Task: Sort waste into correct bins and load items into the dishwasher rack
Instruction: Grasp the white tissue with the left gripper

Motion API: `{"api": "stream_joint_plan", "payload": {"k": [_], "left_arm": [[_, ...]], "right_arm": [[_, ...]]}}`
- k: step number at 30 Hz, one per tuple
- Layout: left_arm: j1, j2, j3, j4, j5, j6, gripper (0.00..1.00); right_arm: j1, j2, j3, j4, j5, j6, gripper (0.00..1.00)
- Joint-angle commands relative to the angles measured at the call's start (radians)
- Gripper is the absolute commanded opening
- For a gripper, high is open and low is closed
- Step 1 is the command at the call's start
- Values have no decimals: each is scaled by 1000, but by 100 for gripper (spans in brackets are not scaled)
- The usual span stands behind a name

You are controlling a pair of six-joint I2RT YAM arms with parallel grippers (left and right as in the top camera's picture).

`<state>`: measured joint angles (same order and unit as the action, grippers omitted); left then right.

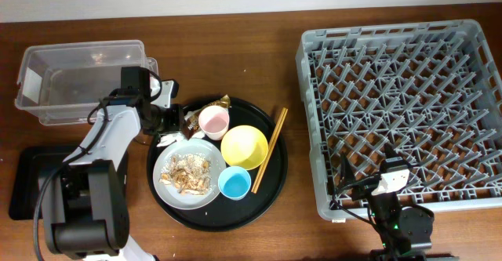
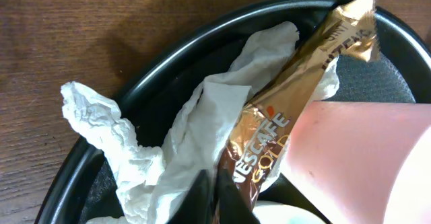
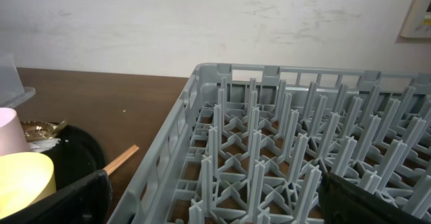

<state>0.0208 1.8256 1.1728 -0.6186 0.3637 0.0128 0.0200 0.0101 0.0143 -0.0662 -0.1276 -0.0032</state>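
Observation:
My left gripper will open and take only the napkin (image 2: 201,136) to the clear plastic box, as it is pinching the brown snack wrapper's lower edge beside the white napkin.
My left gripper (image 1: 174,122) is at the round black tray's back left. In the left wrist view its fingers (image 2: 214,194) are pressed together on the brown snack wrapper (image 2: 283,116)'s lower edge, beside the crumpled white napkin (image 2: 195,130). The wrapper leans on the pink cup (image 1: 213,121). The yellow bowl (image 1: 244,146), light-blue cup (image 1: 234,183), chopsticks (image 1: 269,151) and the plate (image 1: 166,184) with flaky food scraps (image 1: 188,173) sit on the tray. My right gripper (image 3: 222,204) is open and empty over the grey rack's (image 1: 408,96) front left corner.
The clear plastic box (image 1: 78,77) stands at the back left, just behind my left arm. The shallow black rectangular tray (image 1: 27,184) lies at the front left under the arm's base. The round black tray (image 1: 274,179) sits between them and the rack.

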Motion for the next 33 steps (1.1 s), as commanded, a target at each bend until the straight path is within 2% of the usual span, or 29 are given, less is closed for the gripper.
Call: {"api": "stream_joint_plan", "payload": {"k": [1, 8, 9, 11, 16, 17, 18, 24, 26, 28, 33], "left_arm": [[0, 7, 8, -5, 14, 10, 1], [0, 7, 68, -89, 14, 10, 1], [0, 7, 81, -98, 14, 10, 6], [2, 7, 117, -124, 14, 10, 0], [2, 6, 179, -187, 14, 10, 0], [2, 7, 180, -188, 14, 10, 25], [2, 7, 180, -188, 3, 10, 60], [0, 11, 130, -143, -77, 10, 58], [0, 15, 107, -114, -76, 10, 53], [0, 23, 90, -89, -76, 10, 43], [0, 79, 84, -80, -75, 10, 41]], "right_arm": [[-7, -7, -9, -1, 5, 4, 99], [-7, -7, -9, -1, 5, 4, 99], [-7, -7, -9, -1, 5, 4, 99], [-7, -6, -9, -1, 5, 4, 99], [-7, -7, -9, -1, 5, 4, 99], [-7, -7, -9, -1, 5, 4, 99], [-7, -7, -9, -1, 5, 4, 99], [-7, -6, -9, -1, 5, 4, 99], [-7, -6, -9, -1, 5, 4, 99], [-7, -7, -9, -1, 5, 4, 99], [-7, -6, -9, -1, 5, 4, 99]]}}
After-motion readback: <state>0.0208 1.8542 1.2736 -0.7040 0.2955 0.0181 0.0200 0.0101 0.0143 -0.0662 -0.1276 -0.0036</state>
